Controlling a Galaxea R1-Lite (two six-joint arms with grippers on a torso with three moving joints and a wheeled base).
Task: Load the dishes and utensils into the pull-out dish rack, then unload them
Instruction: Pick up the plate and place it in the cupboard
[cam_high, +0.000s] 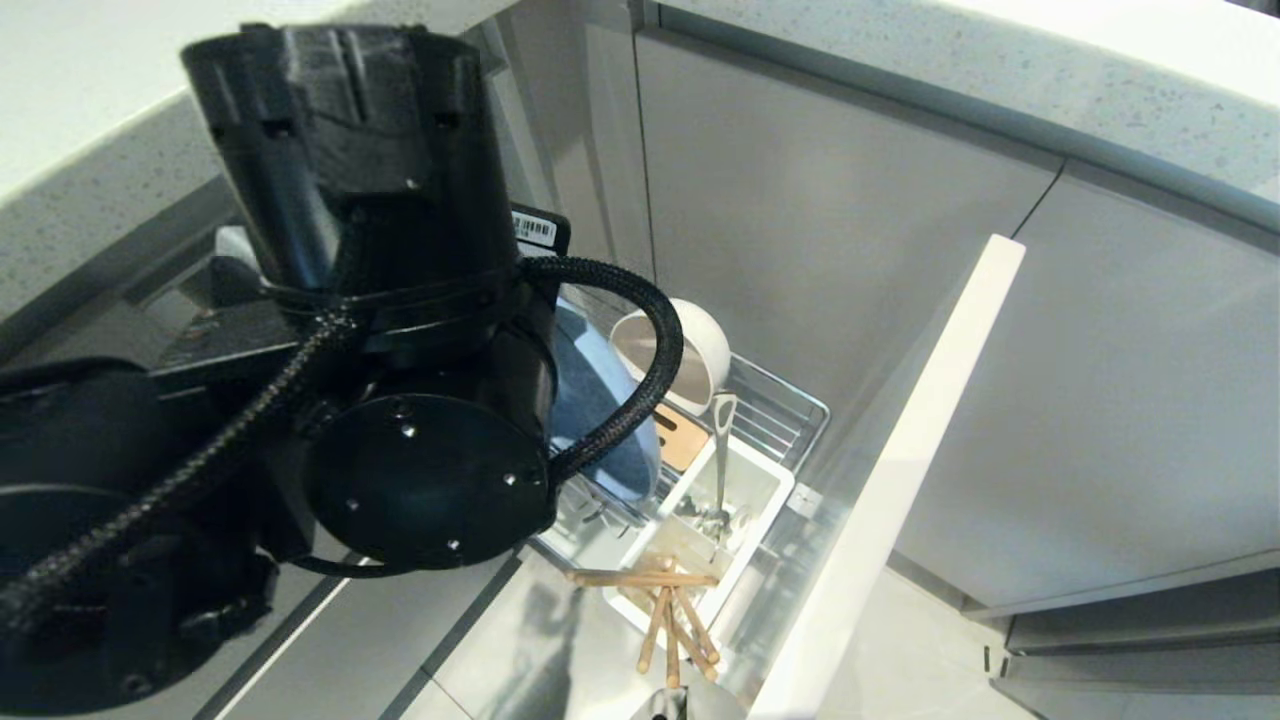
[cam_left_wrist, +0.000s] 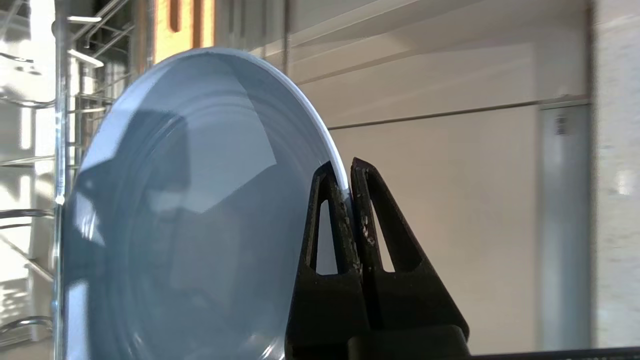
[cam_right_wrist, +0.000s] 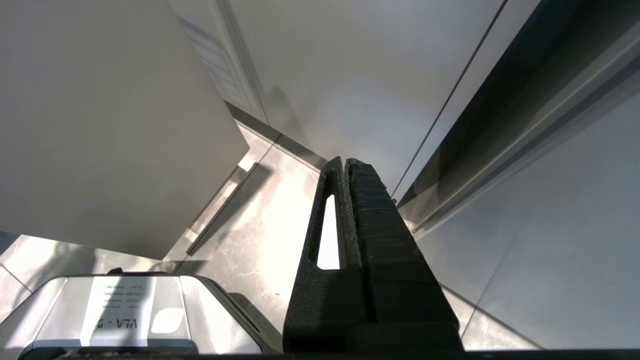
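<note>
I should release the light-blue plate from my left gripper on edge in the dish rack (cam_high: 606, 414) against the wooden strip.
The light-blue plate (cam_left_wrist: 190, 210) stands on edge, and my left gripper (cam_left_wrist: 345, 175) is shut on its rim. In the head view the plate (cam_high: 605, 420) is over the pull-out dish rack (cam_high: 790, 400), half hidden by my left arm (cam_high: 400, 400), which also hides the gripper. I cannot tell whether the plate's lower edge rests in the rack. The cream bowl (cam_high: 680, 355) lies on its side just behind the plate. The silver spoon (cam_high: 720, 460) stands in the white caddy (cam_high: 760, 490), and the chopsticks (cam_high: 670, 620) stick out at its near end. My right gripper (cam_right_wrist: 346, 162) is shut and empty over the floor.
The rack's pale front panel (cam_high: 900, 480) stands out to the right of the basket. Grey cabinet doors (cam_high: 820, 230) rise behind it under the speckled counter (cam_high: 1000, 70). Chrome wires (cam_left_wrist: 30, 215) and a wooden strip (cam_left_wrist: 185, 25) lie beyond the plate. The robot base (cam_right_wrist: 125, 315) is below the right arm.
</note>
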